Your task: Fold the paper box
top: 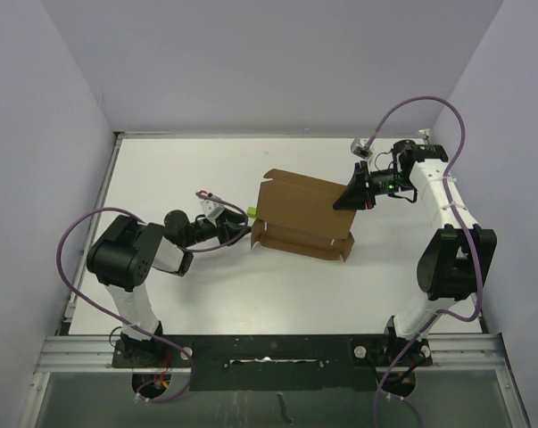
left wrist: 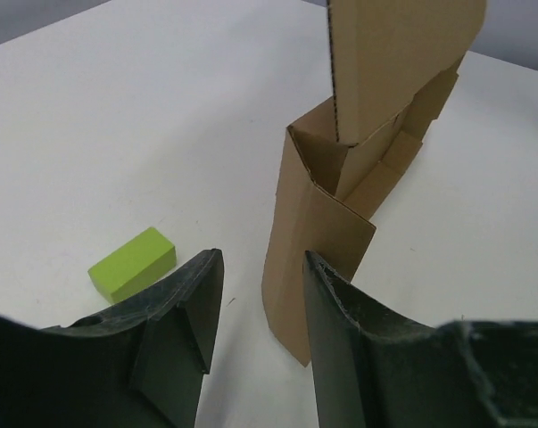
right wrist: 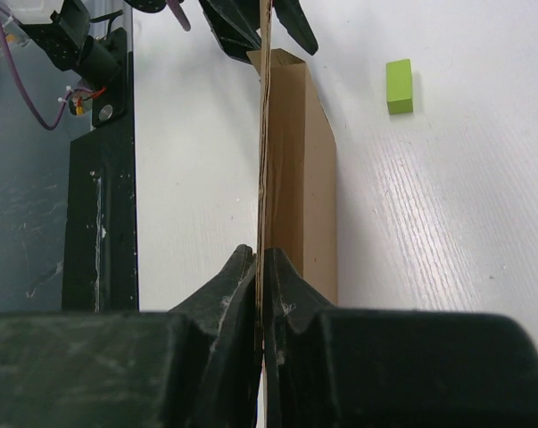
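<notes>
The box's lower part is tucked under its raised panel, so next my left gripper grabs the box's standing side flap (left wrist: 338, 234) and swings that part clear.
The brown kraft paper box (top: 302, 216) lies partly folded in the middle of the table, its large panel raised. My right gripper (top: 351, 194) is shut on the right edge of that panel; in the right wrist view the thin cardboard (right wrist: 295, 169) runs edge-on out of the closed jaws (right wrist: 260, 267). My left gripper (top: 239, 228) is open at the box's left end. In the left wrist view its gap (left wrist: 261, 267) faces a standing side flap (left wrist: 313, 241), which is just ahead of the fingertips and not gripped.
A small yellow-green block (top: 249, 210) lies beside the box's left end, close to my left gripper; it shows left of the jaws in the left wrist view (left wrist: 133, 263) and far off in the right wrist view (right wrist: 399, 86). White table (top: 179, 169), grey walls around.
</notes>
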Robot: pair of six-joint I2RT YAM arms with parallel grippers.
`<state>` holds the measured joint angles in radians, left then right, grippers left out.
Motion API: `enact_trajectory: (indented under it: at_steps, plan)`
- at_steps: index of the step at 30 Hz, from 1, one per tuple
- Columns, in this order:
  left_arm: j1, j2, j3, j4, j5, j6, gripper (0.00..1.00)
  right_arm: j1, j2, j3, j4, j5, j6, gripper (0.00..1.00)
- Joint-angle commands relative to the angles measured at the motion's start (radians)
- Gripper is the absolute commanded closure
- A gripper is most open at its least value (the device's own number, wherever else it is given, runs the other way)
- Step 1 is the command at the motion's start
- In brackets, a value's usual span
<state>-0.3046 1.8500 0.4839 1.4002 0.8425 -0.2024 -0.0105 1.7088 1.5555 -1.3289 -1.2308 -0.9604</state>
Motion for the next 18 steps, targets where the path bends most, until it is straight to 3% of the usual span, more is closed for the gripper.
enact_trajectory:
  at_steps: [1,9,18]
  plan:
    - [-0.011,0.036,0.04,0.114,0.105,0.047,0.6,0.01,-0.034,-0.002,0.013,-0.01,-0.01,1.0]
    - [-0.031,0.057,0.051,0.115,0.157,0.067,0.59,0.012,-0.031,-0.002,0.01,-0.01,-0.01,1.0]
    - [-0.08,0.071,0.05,0.115,0.051,0.114,0.46,0.019,-0.029,-0.003,0.012,-0.009,-0.009,1.0]
